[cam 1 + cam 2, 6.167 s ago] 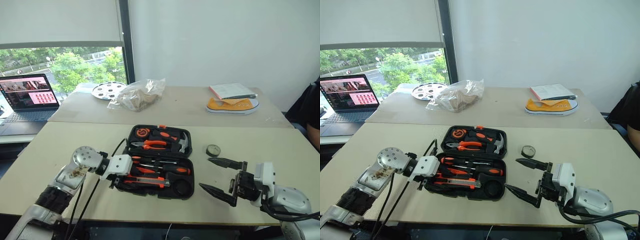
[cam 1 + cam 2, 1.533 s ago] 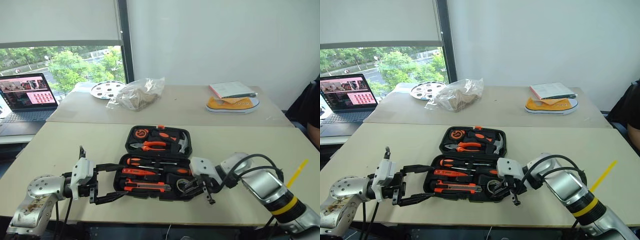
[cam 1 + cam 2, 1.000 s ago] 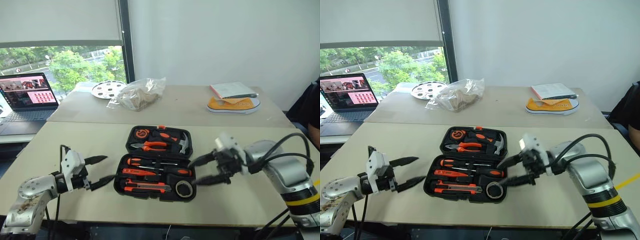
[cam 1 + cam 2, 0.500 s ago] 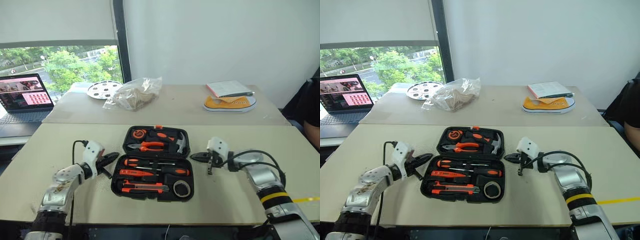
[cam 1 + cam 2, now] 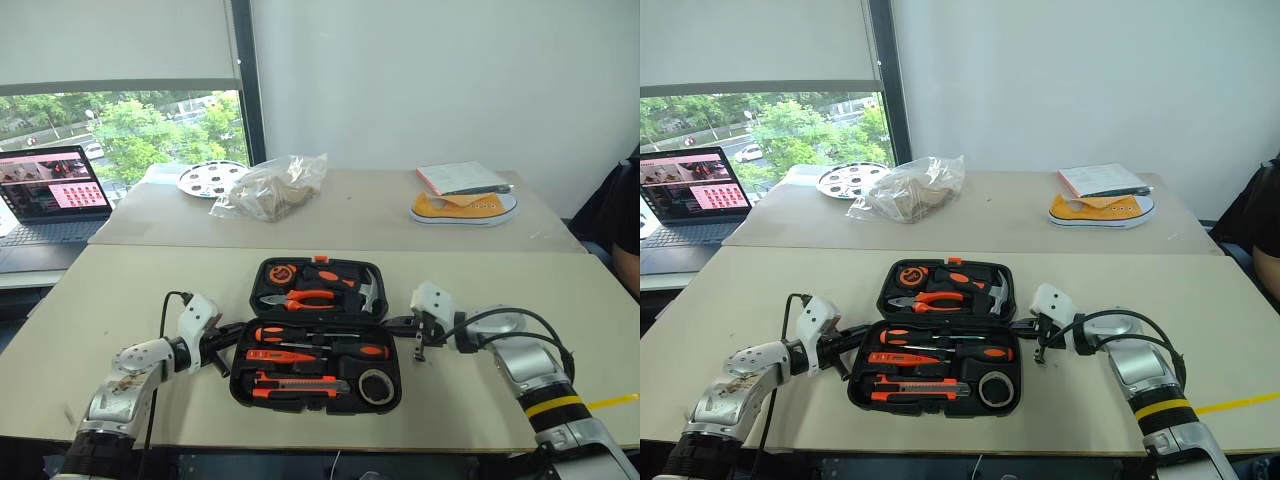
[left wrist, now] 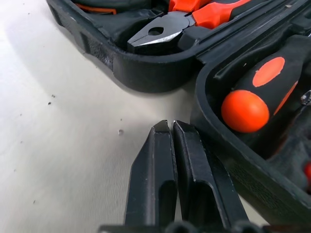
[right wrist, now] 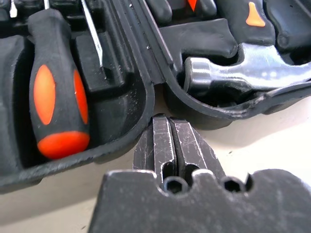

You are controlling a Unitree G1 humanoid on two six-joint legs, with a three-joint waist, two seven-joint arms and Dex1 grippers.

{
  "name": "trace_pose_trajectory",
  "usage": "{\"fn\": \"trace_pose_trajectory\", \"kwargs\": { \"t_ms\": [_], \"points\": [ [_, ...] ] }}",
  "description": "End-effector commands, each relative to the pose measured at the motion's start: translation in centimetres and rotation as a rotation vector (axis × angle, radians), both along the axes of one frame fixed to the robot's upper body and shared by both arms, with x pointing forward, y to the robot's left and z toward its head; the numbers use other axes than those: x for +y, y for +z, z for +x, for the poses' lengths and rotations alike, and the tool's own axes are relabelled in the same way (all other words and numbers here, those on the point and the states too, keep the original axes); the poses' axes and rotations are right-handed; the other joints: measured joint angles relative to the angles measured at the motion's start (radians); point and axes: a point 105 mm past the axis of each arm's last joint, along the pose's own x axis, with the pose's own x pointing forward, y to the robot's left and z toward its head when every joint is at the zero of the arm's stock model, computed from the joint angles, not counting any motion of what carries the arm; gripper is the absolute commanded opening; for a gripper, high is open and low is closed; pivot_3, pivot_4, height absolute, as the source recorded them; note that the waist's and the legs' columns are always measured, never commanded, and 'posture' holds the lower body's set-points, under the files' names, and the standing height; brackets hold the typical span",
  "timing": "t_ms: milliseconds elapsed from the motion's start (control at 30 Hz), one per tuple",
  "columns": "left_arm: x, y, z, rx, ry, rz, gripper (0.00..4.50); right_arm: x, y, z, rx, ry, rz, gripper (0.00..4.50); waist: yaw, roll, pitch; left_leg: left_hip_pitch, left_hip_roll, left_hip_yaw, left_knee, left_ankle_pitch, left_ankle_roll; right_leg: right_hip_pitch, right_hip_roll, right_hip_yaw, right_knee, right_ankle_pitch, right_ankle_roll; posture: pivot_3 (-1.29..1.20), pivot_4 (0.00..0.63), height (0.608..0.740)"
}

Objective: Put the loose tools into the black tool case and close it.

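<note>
I should open my right gripper's shut fingers, which are at the hinge gap, and take the far half's rim (image 5: 382,292) beside the hammer before I fold it over.
The black tool case (image 5: 300,402) lies open on the near table. Its near half holds two screwdrivers (image 5: 300,334) with orange-and-black handles, the utility knife (image 5: 298,386) and a roll of tape. Pliers (image 5: 305,297) and a hammer (image 5: 365,290) sit in the far half. My left gripper (image 5: 234,336) is shut and empty, its tips (image 6: 171,127) on the table against the case's left side, by the hinge. My right gripper (image 5: 392,323) is also shut and empty, its tips (image 7: 170,121) at the hinge gap on the case's right side.
A laptop stands left of the tables. On the far table are a white plate (image 5: 205,178), a clear plastic bag (image 5: 270,185), a yellow shoe (image 5: 462,207) and a book (image 5: 462,178). A person sits at the right edge (image 5: 625,210).
Both grippers were open a second ago and are now shut. Each has moved in to the case's side at the hinge. The roll of tape, already in the case earlier, still lies there.
</note>
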Motion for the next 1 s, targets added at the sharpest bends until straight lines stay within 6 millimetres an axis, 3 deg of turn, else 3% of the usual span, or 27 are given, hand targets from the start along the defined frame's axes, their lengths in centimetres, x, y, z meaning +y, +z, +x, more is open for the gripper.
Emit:
{"fn": "trace_pose_trajectory", "kwargs": {
  "t_ms": [33, 167, 233, 300, 433, 633, 900, 933, 1000],
  "points": [
    [2.6, 3.0, -0.3, -0.023, 0.065, -0.005, 0.96, -1.9, 3.2, -0.6, 0.019, -0.024, 0.052, 0.59, -0.002, 0.000, 0.000, 0.000, 0.000, 0.000, 0.000, 0.000, 0.000, 0.000, 0.000, 0.000, 0.000, 0.000, 0.000, 0.00, 0.150, 0.740],
    [3.5, 5.8, -0.5, 0.044, 0.078, -0.113, 2.44, -2.4, 5.9, -0.5, 0.034, -0.057, 0.120, 1.81, -0.001, 0.000, 0.000, 0.001, 0.001, -0.001, 0.000, 0.000, 0.000, 0.000, 0.000, 0.000, 0.001, 0.000, 0.000, 0.00, 0.150, 0.740],
    [3.5, 6.5, -0.2, 0.130, 0.069, -0.142, 3.23, -2.5, 6.5, -0.3, 0.122, -0.103, 0.121, 2.54, -0.001, 0.000, 0.000, 0.001, 0.001, -0.001, 0.000, 0.000, 0.000, 0.000, 0.000, 0.001, 0.001, 0.000, -0.001, 0.00, 0.150, 0.740],
    [3.5, 6.9, 1.2, 0.203, 0.112, -0.156, 3.92, -2.7, 5.9, 0.1, 0.297, -0.206, 0.057, 3.17, 0.000, 0.000, 0.000, 0.000, 0.001, -0.002, 0.001, 0.001, -0.001, 0.000, 0.000, 0.001, 0.001, 0.001, -0.001, 0.00, 0.150, 0.740],
    [2.7, 6.5, 3.5, 0.305, 0.164, -0.138, 3.98, -1.7, 6.3, 1.2, 0.490, -0.321, 0.092, 4.45, 0.001, 0.000, 0.000, 0.000, -0.001, -0.002, 0.002, 0.002, 0.000, 0.001, 0.001, 0.001, 0.001, 0.001, -0.002, 0.00, 0.150, 0.740],
    [0.6, 5.6, 5.4, 0.371, 0.172, -0.085, 3.98, -0.8, 5.4, 3.7, 0.529, -0.443, 0.062, 4.45, -0.003, 0.000, 0.000, -0.002, -0.002, -0.002, 0.001, 0.002, -0.001, -0.001, 0.001, 0.000, 0.001, 0.002, -0.002, 0.00, 0.150, 0.740],
    [-0.7, 4.7, 5.7, 0.409, 0.161, -0.069, 3.98, 0.1, 4.0, 5.0, 0.581, -0.501, 0.042, 4.45, -0.007, 0.000, 0.000, -0.006, -0.002, 0.000, -0.001, 0.002, -0.001, -0.003, 0.002, -0.003, 0.001, 0.002, -0.002, 0.00, 0.150, 0.740],
    [-0.7, 4.5, 5.7, 0.413, 0.163, -0.065, 3.98, 0.0, 3.8, 5.0, 0.585, -0.505, 0.035, 3.95, -0.007, 0.000, 0.000, -0.006, -0.002, 0.000, -0.001, 0.002, -0.001, -0.003, 0.002, -0.004, 0.001, 0.002, -0.002, 0.00, 0.150, 0.740],
    [-0.8, 4.3, 5.8, 0.422, 0.166, -0.066, 3.98, 0.0, 3.5, 5.0, 0.605, -0.516, 0.029, 3.40, -0.008, 0.000, 0.000, -0.006, -0.002, 0.001, 0.000, 0.002, -0.001, -0.003, 0.001, -0.004, 0.001, 0.002, -0.002, 0.00, 0.150, 0.740]
  ]
}}
